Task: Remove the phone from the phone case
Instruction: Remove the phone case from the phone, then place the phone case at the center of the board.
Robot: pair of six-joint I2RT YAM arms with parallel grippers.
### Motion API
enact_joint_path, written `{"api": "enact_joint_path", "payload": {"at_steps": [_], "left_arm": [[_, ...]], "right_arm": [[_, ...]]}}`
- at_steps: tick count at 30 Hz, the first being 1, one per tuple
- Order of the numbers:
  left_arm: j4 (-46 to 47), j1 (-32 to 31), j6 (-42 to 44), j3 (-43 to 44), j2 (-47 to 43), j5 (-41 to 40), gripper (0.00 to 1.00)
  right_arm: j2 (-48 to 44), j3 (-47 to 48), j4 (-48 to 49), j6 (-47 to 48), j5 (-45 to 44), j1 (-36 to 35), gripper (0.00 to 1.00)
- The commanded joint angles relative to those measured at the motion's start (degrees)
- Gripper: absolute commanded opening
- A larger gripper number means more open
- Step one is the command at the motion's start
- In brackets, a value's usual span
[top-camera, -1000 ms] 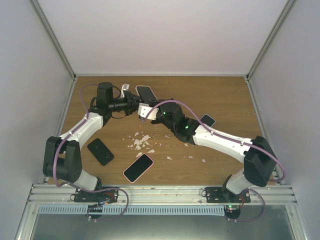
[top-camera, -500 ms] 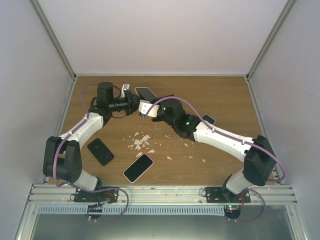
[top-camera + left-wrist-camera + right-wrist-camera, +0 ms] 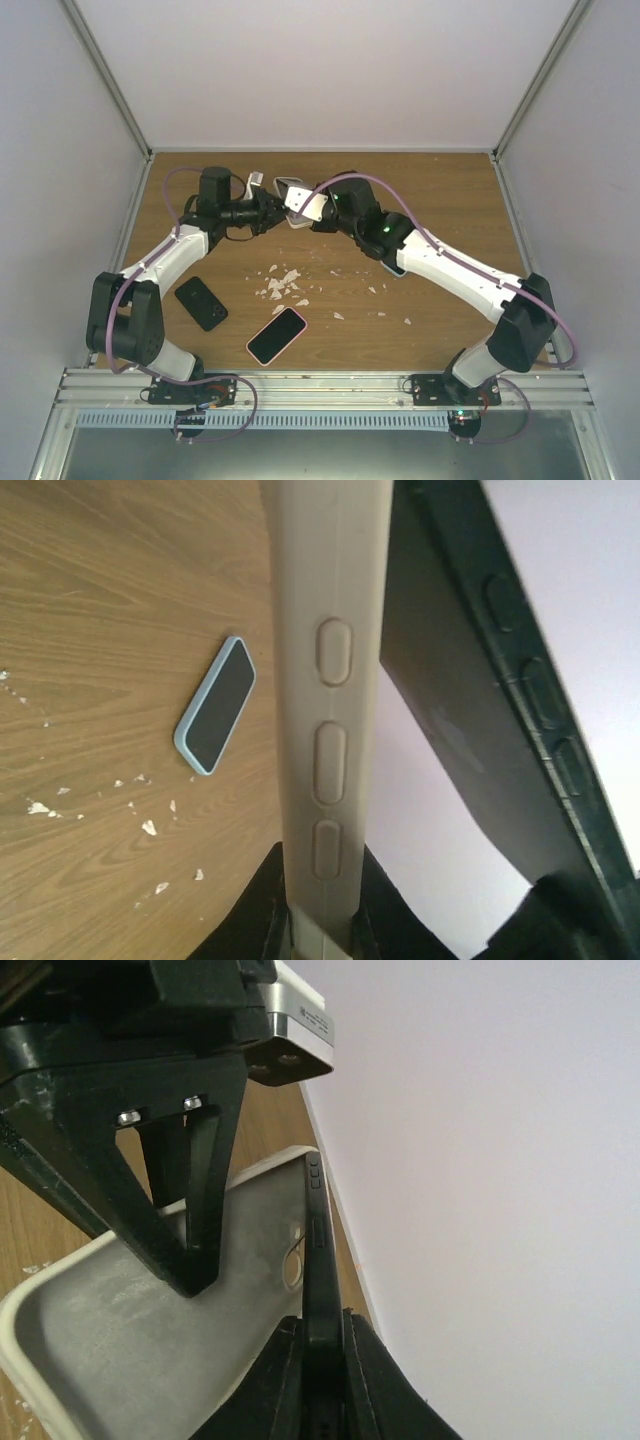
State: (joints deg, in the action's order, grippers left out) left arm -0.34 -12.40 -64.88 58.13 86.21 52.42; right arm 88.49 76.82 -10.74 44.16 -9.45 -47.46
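My left gripper will set the cream phone case down and release it on the bare wood [image 3: 301, 224], in the spot that lies just behind the white scraps.
My left gripper [image 3: 268, 208] is shut on the edge of a cream phone case [image 3: 330, 680], held on edge above the back of the table. My right gripper [image 3: 305, 205] is shut on the thin edge of a black phone [image 3: 322, 1260]. In the right wrist view the phone stands angled out of the case's open grey inside [image 3: 120, 1330], and a left fingertip [image 3: 190, 1260] presses inside the case. In the left wrist view the black phone [image 3: 470, 710] splays away from the case to the right. Case and phone meet between the grippers in the top view [image 3: 288, 186].
On the wooden table [image 3: 450, 200] lie a black phone [image 3: 201, 302], a pink-cased phone [image 3: 276, 335] and white scraps [image 3: 282, 283]. A blue-cased phone [image 3: 215, 720] lies on the table below the held case. White walls close the back and sides.
The right gripper has moved slightly up and toward the back wall with the phone, and the left has sunk a little with the case. The right arm has swung further back and now covers the blue-cased phone in the top view.
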Motion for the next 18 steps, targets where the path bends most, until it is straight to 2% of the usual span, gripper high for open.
{"api": "enact_joint_path", "payload": {"at_steps": [1, 9, 18], "left_arm": [[-4.05, -0.59, 7.21, 1.57, 0.04, -2.53, 0.0], [-6.19, -0.26, 10.14, 1.44, 0.19, -5.51, 0.0], [-6.97, 0.2, 16.33, 1.47, 0.72, -7.74, 0.0]], "right_arm": [[-3.08, 3.54, 1.33, -3.43, -1.7, 1.53, 0.01], [-4.33, 5.25, -1.61, -5.58, 0.56, 2.41, 0.0], [-7.57, 0.9, -1.28, -4.55, -0.03, 4.01, 0.01]]}}
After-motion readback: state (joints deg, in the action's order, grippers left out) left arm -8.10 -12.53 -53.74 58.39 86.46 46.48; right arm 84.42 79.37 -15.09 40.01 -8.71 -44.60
